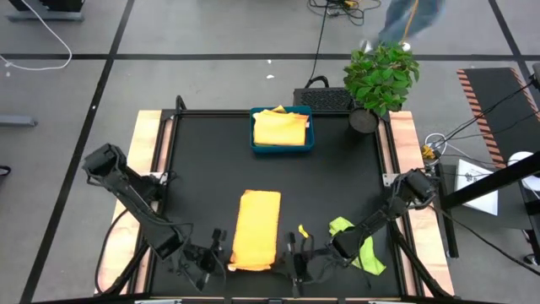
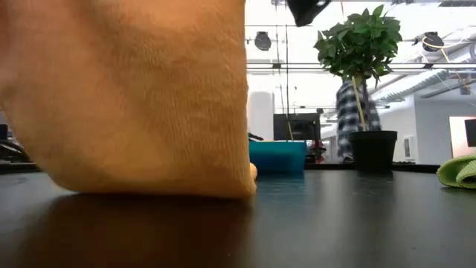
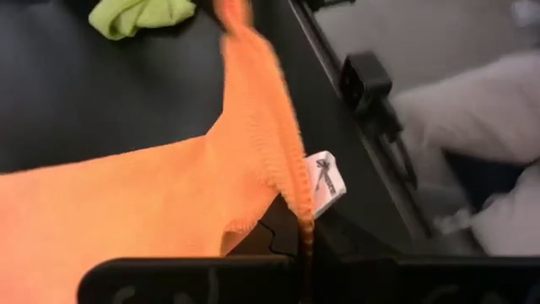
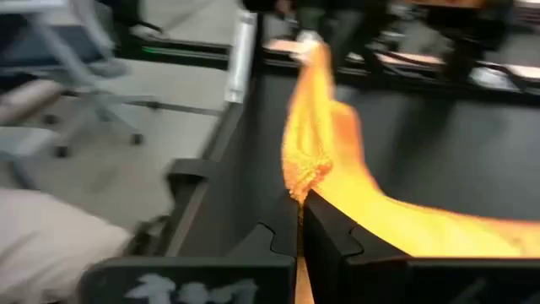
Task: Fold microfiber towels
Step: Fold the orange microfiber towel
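Note:
I will set the orange towel with my left gripper on the black table (image 1: pixel 256 198) before the blue tray, in front.
An orange-yellow microfiber towel (image 1: pixel 256 228) lies in the middle of the black table near its front edge, with its near end raised. It fills the left half of the low view as the orange towel (image 2: pixel 134 97). My left gripper (image 1: pixel 218 252) and my right gripper (image 1: pixel 291 253) are each shut on one near corner. A lime green towel (image 1: pixel 359 247) lies crumpled under the right arm. A pale yellow towel (image 1: pixel 280 127) rests in the blue tray (image 1: pixel 257 145) at the far side. My left gripper pinches the orange towel's stitched edge (image 3: pixel 299 207) between its two fingers, right beside the white label (image 3: pixel 327 181). The cloth rises from the fingers and runs taut toward the other corner, while the rest spreads away slack. My right gripper pinches a bunched corner of the orange towel (image 4: pixel 302 187) between its two fingers. From there the edge stretches away toward the left arm, and the rest drops slack onto the table (image 4: pixel 422 228).
A potted plant (image 1: pixel 381 80) stands at the table's far right corner, next to the tray. A small yellow piece is fixed to my right gripper, between the orange and green towels. A person in a plaid shirt (image 2: pixel 346 119) stands behind the plant.

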Tool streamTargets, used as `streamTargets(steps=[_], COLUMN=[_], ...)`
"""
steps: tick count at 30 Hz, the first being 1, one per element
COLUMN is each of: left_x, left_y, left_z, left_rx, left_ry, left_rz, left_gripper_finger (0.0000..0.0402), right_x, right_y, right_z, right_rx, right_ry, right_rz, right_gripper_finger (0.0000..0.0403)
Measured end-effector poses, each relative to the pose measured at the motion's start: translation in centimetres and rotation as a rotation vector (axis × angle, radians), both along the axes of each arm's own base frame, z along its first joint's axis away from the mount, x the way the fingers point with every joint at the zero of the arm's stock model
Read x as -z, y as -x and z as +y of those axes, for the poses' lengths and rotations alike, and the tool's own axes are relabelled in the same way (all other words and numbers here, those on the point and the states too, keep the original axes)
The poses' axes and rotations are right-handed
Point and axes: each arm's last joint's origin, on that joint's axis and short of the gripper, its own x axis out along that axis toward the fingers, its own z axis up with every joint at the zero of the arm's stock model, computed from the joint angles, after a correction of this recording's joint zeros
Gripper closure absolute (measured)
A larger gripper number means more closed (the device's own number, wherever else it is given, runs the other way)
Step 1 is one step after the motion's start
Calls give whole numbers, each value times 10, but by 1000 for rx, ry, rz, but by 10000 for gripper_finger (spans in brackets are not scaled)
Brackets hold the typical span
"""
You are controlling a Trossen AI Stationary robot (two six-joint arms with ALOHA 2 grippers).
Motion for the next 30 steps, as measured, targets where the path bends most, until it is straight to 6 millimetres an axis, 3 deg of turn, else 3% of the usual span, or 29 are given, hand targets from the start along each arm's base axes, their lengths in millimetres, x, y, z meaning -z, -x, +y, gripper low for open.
streamTargets(steps=[3, 7, 12, 17, 23, 26, 30], left_x=[4, 1, 1, 4, 3, 2, 4], left_y=[-6, -15, -30, -51, -61, -70, -81], left_z=[7, 35, 75, 111, 129, 145, 176], left_rx=[15, -61, -97, -58, 19, 39, -4], left_ry=[-137, -285, -439, -471, -524, -565, -502], left_rz=[78, 201, 296, 354, 350, 329, 345], left_gripper_finger=[399, 400, 397, 398, 399, 398, 398], right_x=[3, 9, 17, 25, 19, 23, 42], right_y=[4, 5, -3, -10, 0, 8, 11], right_z=[-1, -9, -35, -61, -56, -75, -112], right_rx=[97, 233, 380, 485, 541, 639, 677], right_ry=[38, 106, 159, 152, 211, 214, 131], right_rz=[25, 49, 112, 188, 172, 198, 225], right_gripper_finger=[403, 403, 403, 403, 403, 403, 403])
